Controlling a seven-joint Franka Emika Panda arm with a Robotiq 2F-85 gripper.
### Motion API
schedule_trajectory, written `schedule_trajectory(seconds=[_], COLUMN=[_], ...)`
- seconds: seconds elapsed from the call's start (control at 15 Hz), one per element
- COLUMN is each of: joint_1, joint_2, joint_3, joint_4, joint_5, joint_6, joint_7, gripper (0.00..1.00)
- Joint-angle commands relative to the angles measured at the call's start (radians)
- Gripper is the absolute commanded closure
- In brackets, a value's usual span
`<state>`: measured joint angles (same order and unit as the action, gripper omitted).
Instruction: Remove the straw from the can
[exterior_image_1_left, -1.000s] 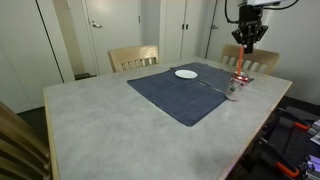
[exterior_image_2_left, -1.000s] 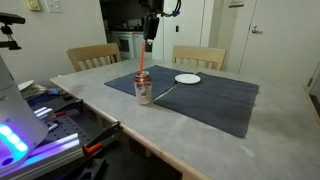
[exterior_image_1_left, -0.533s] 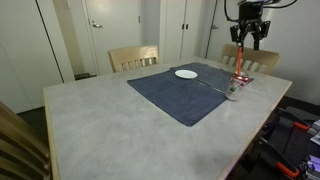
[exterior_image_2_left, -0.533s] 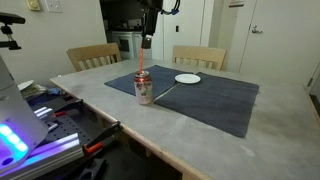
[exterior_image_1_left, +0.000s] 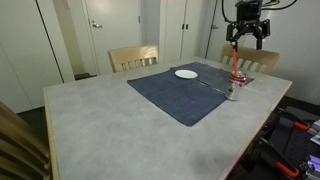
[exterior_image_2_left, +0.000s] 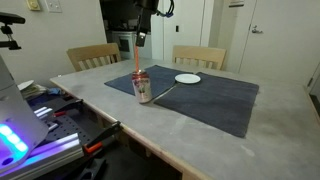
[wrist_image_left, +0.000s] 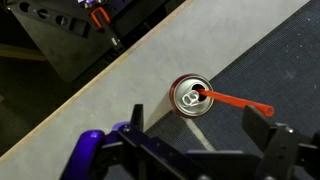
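My gripper needs to close on the upper part of the red-orange straw (exterior_image_1_left: 236, 57) (wrist_image_left: 254, 105), a little below its top end and well above the silvery can.
The silvery can (exterior_image_1_left: 232, 92) (exterior_image_2_left: 142, 89) stands on the near corner of a dark blue mat (exterior_image_1_left: 180, 95). A thin red-orange straw (exterior_image_1_left: 234, 68) (exterior_image_2_left: 138, 64) sticks up out of it, leaning. From the wrist view I look down on the can (wrist_image_left: 192, 97), and the straw (wrist_image_left: 235, 101) slants from its opening towards my right finger. My gripper (exterior_image_1_left: 247, 40) (exterior_image_2_left: 140, 40) (wrist_image_left: 196, 125) hangs above the can and is open. Its fingers (wrist_image_left: 258, 125) are spread wide and the straw's top still rests against one of them.
A white plate (exterior_image_1_left: 186, 73) (exterior_image_2_left: 187, 78) lies on the mat beyond the can. A thin gap in the mat runs between plate and can. Two wooden chairs (exterior_image_1_left: 133, 57) stand at the far side. The table edge (wrist_image_left: 90, 95) runs close to the can.
My gripper went from shut on the straw's top to wide open and rose slightly. The straw stays in the can and now leans over.
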<state>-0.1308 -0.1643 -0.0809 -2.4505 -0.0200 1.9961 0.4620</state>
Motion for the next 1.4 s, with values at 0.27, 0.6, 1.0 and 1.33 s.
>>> schedule_trajectory(seconds=[0.27, 0.6, 1.0, 1.33], joint_1=[-0.016, -0.011, -0.003, -0.002], joint_2=[0.020, 0.028, 0.025, 0.035], joint_3=[-0.004, 0.002, 0.012, 0.013], joint_4=[0.025, 0.046, 0.052, 0.042], joint_5=[-0.018, -0.014, -0.006, 0.000], joint_6=[-0.003, -0.007, -0.066, -0.071], joint_7=[0.044, 0.062, 0.106, 0.119], gripper=[0.00, 0.00, 0.00, 0.00])
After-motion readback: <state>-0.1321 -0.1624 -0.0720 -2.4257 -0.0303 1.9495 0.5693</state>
